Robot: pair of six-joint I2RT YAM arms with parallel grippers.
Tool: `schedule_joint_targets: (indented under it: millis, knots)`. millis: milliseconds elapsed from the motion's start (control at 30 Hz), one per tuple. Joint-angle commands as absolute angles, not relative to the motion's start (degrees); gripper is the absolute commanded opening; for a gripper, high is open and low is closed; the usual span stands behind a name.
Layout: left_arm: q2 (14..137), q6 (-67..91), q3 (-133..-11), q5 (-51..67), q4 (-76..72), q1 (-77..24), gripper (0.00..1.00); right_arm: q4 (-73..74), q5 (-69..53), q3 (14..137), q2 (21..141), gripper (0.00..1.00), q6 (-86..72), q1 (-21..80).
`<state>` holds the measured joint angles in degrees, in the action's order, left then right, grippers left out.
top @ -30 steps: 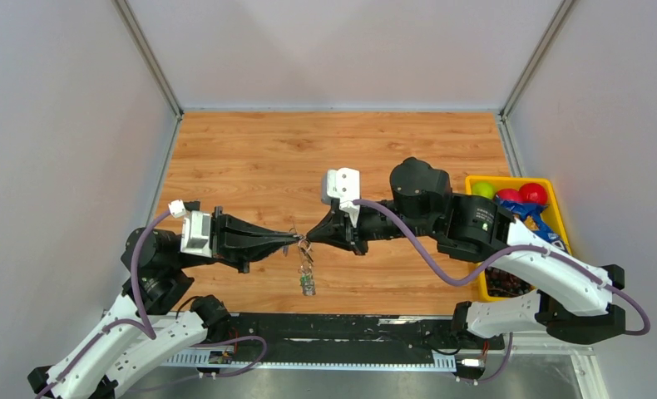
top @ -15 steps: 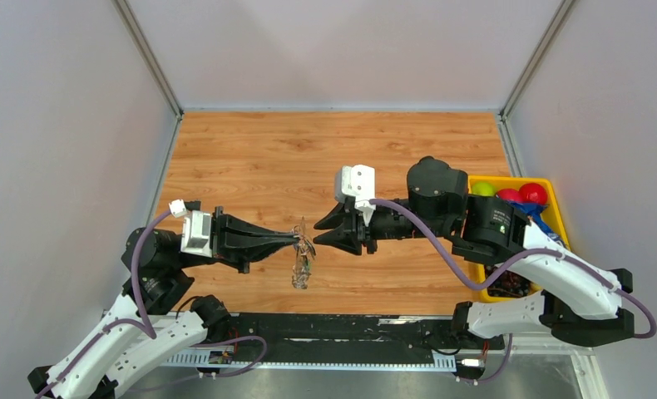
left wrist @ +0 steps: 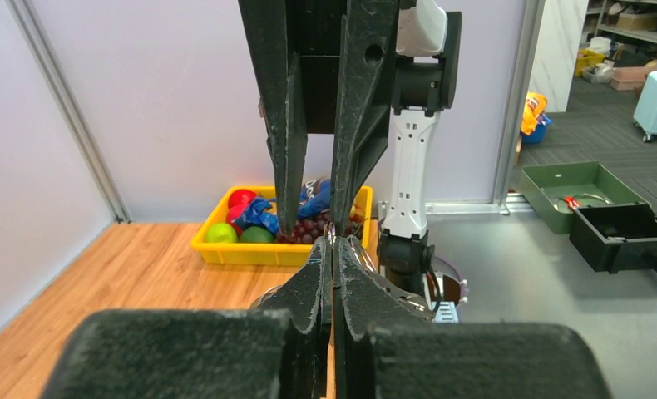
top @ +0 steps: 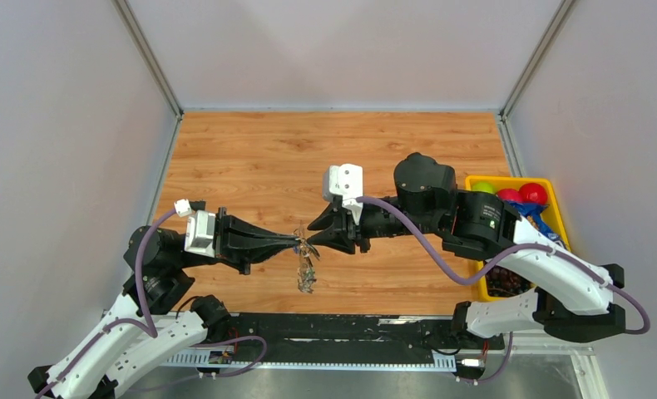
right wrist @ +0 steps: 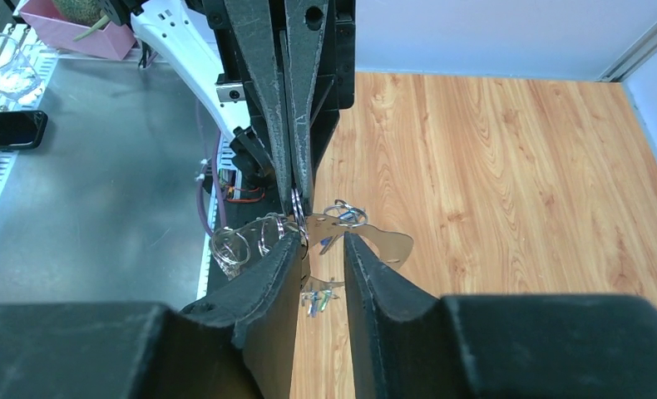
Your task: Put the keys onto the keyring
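The flat silvery piece sits shallow in my right gripper's fingers, so next my right gripper moves in and grips the piece's middle (right wrist: 321, 226) before my left gripper opens.
My left gripper (top: 298, 241) is shut on the keyring (top: 304, 248) and holds it above the table, with its chain bits and blue tag (top: 307, 283) dangling. My right gripper (top: 311, 236) is open, its tips on either side of the ring's top. In the right wrist view the open right gripper (right wrist: 323, 243) frames a flat silvery piece (right wrist: 385, 243), small rings (right wrist: 229, 247), a tiny key-like piece (right wrist: 328, 243) and the blue tag (right wrist: 317, 303). In the left wrist view the left gripper (left wrist: 332, 243) is shut, with metal (left wrist: 400, 297) showing beside it.
A yellow bin (top: 558, 212) with red, green and blue things stands at the table's right edge; it also shows in the left wrist view (left wrist: 225, 249). A black rail (top: 333, 337) runs along the near edge. Grey walls close in on the left, back and right.
My right gripper opened and drew back to the right, then came left again to the keyring, still open. The dangling chain swung slightly. The left arm barely moved.
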<state>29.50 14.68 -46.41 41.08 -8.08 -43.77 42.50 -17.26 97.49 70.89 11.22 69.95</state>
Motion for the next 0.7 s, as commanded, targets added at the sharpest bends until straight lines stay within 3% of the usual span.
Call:
schedule_joint_targets:
  millis: [0,200,367,667]
  knots:
    - [29.38,13.43,-47.99,41.35,-10.43,-43.81,0.0,42.19,-19.04,99.91,71.62,0.29,11.26,70.25]
    - [29.03,13.12,-47.92,40.93,-10.29,-43.84,0.0,42.27,-20.56,99.15,71.98,0.23,10.99,70.22]
    - [28.73,12.85,-47.9,40.25,-10.24,-43.77,0.0,42.36,-21.27,98.32,72.16,0.1,10.9,70.23]
    - [28.2,12.85,-48.17,39.22,-11.03,-43.81,0.0,42.41,-21.34,96.37,71.63,0.01,10.9,70.27]
